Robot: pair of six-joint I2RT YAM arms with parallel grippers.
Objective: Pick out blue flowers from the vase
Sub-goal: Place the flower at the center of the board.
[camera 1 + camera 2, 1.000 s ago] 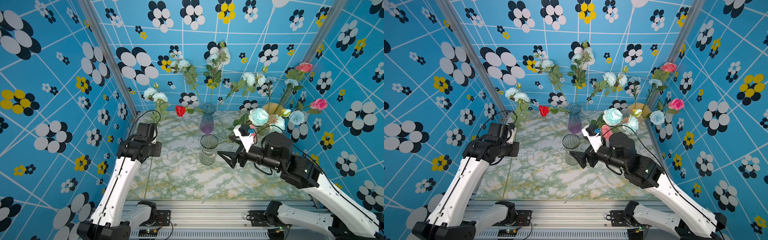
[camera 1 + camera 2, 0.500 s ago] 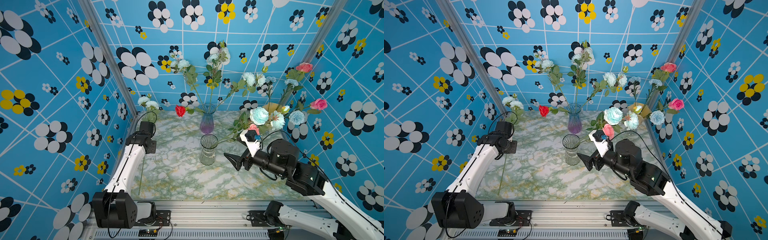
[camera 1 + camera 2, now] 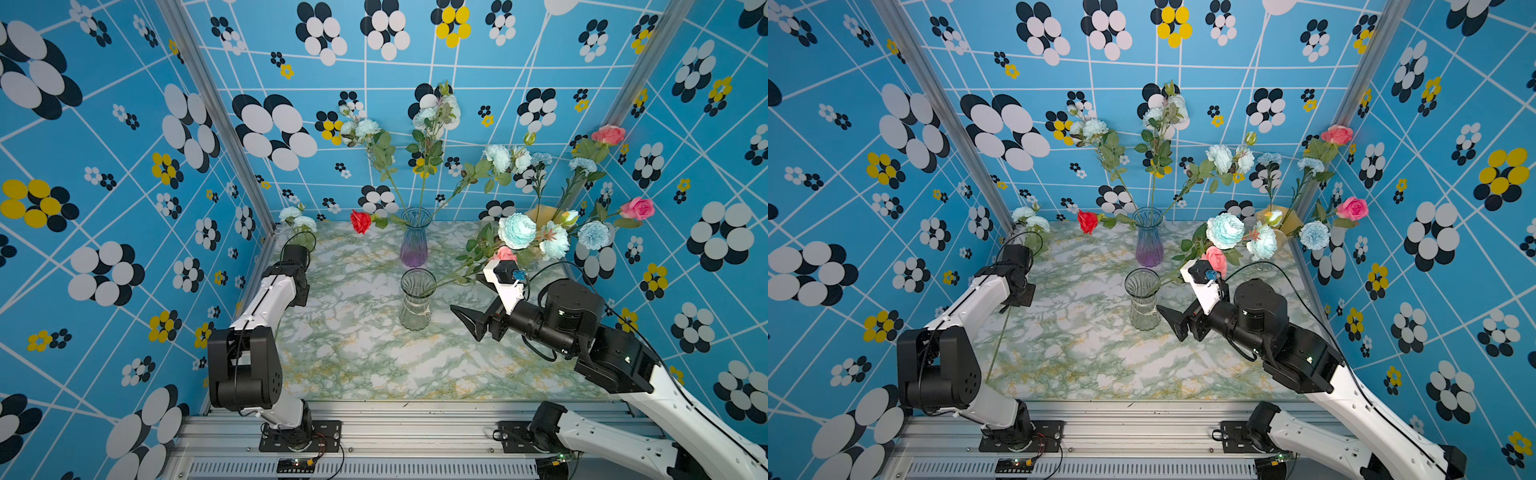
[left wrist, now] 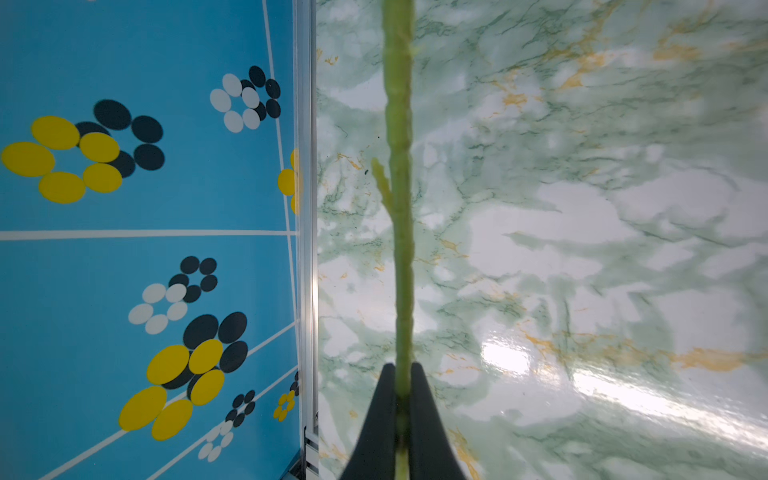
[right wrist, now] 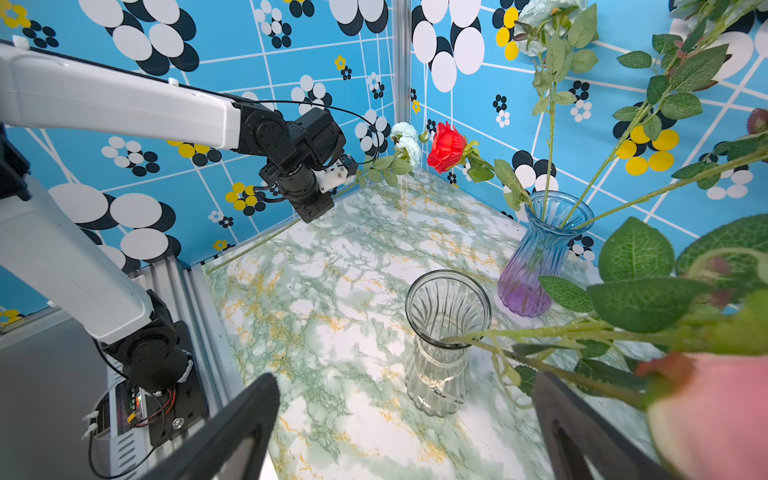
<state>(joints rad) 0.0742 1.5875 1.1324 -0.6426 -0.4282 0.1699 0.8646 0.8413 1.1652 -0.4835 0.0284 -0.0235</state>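
Note:
Next, I let go of the blue flower with my left gripper on the marble table in the far corner (image 3: 296, 258) (image 4: 440, 140) opposite the yellow vase.
My left gripper (image 4: 401, 370) is shut on the green stem (image 4: 399, 208) of a blue flower. Its pale blooms (image 3: 297, 218) lie low in the far left corner, and the stem slants down along the left wall (image 3: 994, 353). The clear vase (image 3: 417, 299) at mid-table holds leaning stems with two large blue flowers (image 3: 517, 230) and a pink rose (image 3: 505, 253). My right gripper (image 3: 467, 326) stands open just right of this vase, holding nothing; the vase (image 5: 446, 340) lies ahead between its fingers.
A blue-purple vase (image 3: 414, 243) behind the clear one carries whitish-blue blooms (image 3: 365, 126) and a red rose (image 3: 360, 221). A yellow vase (image 3: 544, 214) in the far right corner holds pink roses (image 3: 638, 208) and blue carnations (image 3: 593, 235). Patterned walls close three sides.
The left arm has carried the held flower back and down into the far left corner. The right gripper has drawn a little away from the clear vase, still open.

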